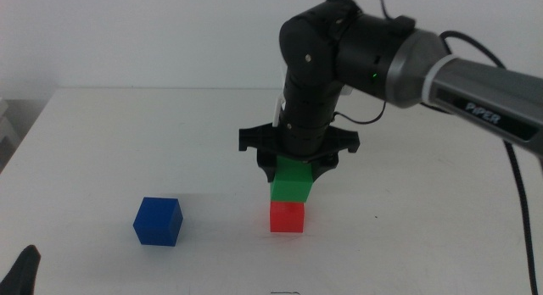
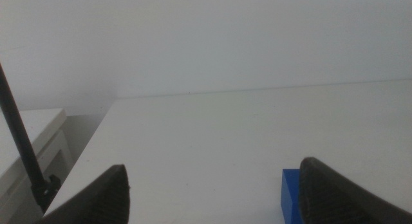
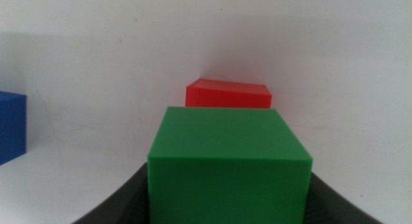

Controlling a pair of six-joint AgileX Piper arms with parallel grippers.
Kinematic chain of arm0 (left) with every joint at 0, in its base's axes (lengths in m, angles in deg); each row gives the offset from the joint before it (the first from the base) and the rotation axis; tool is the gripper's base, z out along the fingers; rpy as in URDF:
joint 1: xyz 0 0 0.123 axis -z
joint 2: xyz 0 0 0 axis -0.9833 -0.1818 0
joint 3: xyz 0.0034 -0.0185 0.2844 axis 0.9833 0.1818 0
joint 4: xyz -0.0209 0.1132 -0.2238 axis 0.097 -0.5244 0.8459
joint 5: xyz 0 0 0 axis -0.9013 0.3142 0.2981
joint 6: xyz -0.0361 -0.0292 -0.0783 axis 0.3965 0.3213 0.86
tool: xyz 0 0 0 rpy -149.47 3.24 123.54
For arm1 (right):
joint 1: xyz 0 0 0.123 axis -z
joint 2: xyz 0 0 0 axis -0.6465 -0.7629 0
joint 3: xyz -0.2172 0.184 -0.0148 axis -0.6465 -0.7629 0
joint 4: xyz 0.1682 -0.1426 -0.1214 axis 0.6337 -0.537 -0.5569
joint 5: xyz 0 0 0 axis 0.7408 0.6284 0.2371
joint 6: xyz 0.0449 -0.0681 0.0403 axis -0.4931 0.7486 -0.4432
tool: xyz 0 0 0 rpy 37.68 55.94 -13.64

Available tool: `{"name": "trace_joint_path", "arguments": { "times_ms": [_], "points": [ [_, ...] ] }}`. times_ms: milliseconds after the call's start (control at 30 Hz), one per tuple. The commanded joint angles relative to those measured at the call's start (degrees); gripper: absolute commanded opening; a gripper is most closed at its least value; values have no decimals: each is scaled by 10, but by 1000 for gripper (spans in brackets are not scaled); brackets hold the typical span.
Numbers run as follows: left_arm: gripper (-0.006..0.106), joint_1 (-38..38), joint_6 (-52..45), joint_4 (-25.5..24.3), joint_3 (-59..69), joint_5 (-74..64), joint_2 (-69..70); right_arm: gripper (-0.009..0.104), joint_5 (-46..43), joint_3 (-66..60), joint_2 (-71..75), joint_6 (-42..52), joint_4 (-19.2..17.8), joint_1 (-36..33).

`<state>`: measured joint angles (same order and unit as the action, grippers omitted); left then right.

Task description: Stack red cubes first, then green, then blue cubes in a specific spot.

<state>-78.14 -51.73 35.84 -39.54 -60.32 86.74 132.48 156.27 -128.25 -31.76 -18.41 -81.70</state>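
Note:
I need to use my right gripper to set the green cube down, placing it squarely on top of the red cube [image 1: 288,199] [image 3: 228,124].
My right gripper [image 1: 294,169] comes in from the right and is shut on the green cube [image 1: 293,181], pointing down at the middle of the table. The green cube hangs directly over the red cube [image 1: 287,217], which sits on the white tabletop; I cannot tell whether the two touch. In the right wrist view the green cube [image 3: 230,163] fills the space between the jaws, with the red cube [image 3: 228,95] beyond it. The blue cube [image 1: 158,220] stands alone to the left. My left gripper [image 1: 24,274] waits open at the bottom left corner, near the blue cube [image 2: 291,197].
The white table [image 1: 407,202] ends at a back edge against a white wall. A white side unit [image 2: 32,147] stands beside the table's left edge. A thin dark pole [image 2: 19,143] crosses the left wrist view.

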Motion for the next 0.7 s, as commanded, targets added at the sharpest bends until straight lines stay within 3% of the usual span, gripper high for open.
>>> {"name": "trace_joint_path", "arguments": {
  "times_ms": [0,667],
  "points": [
    [87,-1,7,6,-2,44,11,-1,42,21,26,-4,-1,-2],
    [87,-1,7,6,-2,44,11,-1,38,21,5,-28,-41,-6]
  ]
}}
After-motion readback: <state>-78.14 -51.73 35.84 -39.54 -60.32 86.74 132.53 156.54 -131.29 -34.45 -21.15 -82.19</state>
